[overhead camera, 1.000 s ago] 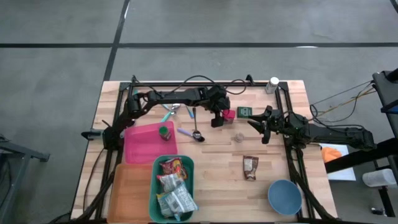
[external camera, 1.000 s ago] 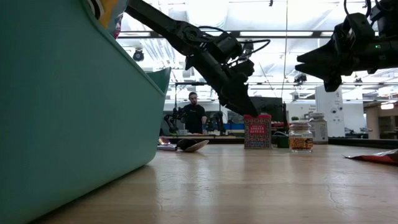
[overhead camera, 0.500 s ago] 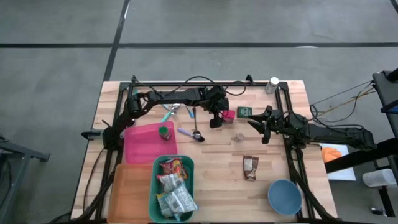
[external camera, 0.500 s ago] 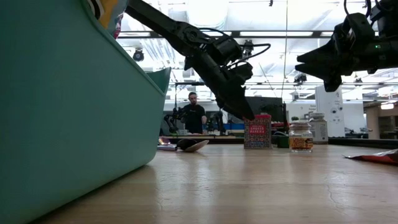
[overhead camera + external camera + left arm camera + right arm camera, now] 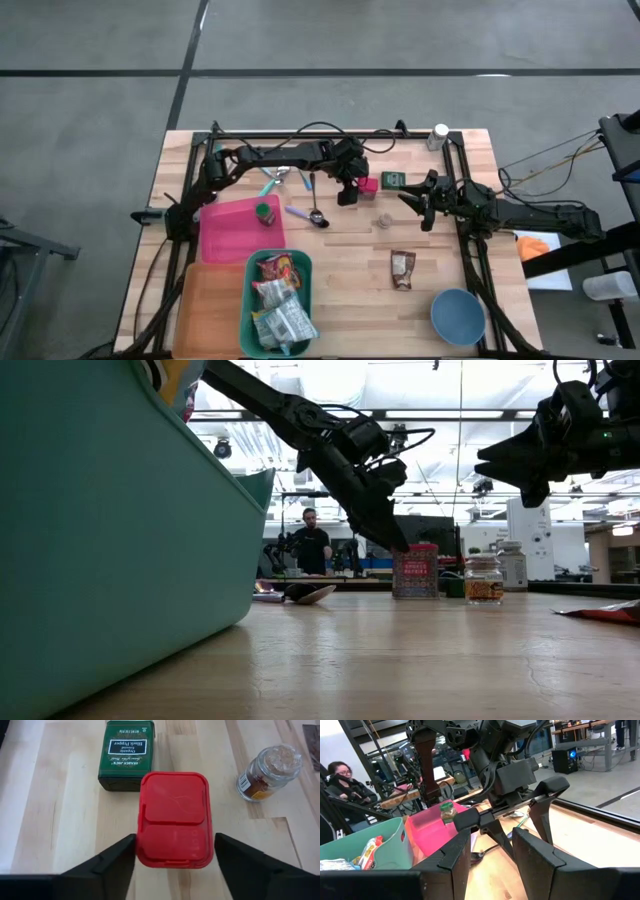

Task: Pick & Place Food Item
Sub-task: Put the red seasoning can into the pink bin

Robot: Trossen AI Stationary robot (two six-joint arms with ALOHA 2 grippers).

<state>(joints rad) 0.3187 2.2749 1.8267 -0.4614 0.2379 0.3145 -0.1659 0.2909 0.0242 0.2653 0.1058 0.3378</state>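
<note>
Next, I open my left gripper, move farther over the red tin and grip nearer its middle [image 5: 175, 821], because my left gripper's fingers pinch only its near end.
A red tin [image 5: 175, 820] with a flat hinged lid stands upright on its base on the wooden table, right of centre toward the far edge [image 5: 368, 184]. My left gripper [image 5: 175, 847] reaches down to it on a slant from the table's left and is shut on it. In the low view its fingertips sit at the top of the red tin [image 5: 415, 572]. My right gripper [image 5: 412, 200] hovers above the table to the right of the tin. In the right wrist view its fingers [image 5: 492, 852] stand apart with nothing between them. My left gripper pinches the red tin between its two fingers, one against each long side wall [image 5: 139, 842] just under the lid's near end. The fingers slant down from above and from the table's left. The tin stands upright with its base on the table.
A green pepper tin [image 5: 126, 752] lies just right of the red tin, and a spice jar [image 5: 267, 772] stands in front of them. Nearer are a snack packet [image 5: 402, 269], a blue bowl [image 5: 458, 315], a teal bin [image 5: 254, 300] of packets, a pink tray [image 5: 235, 235], an orange tray [image 5: 208, 305] and a spoon [image 5: 314, 214].
</note>
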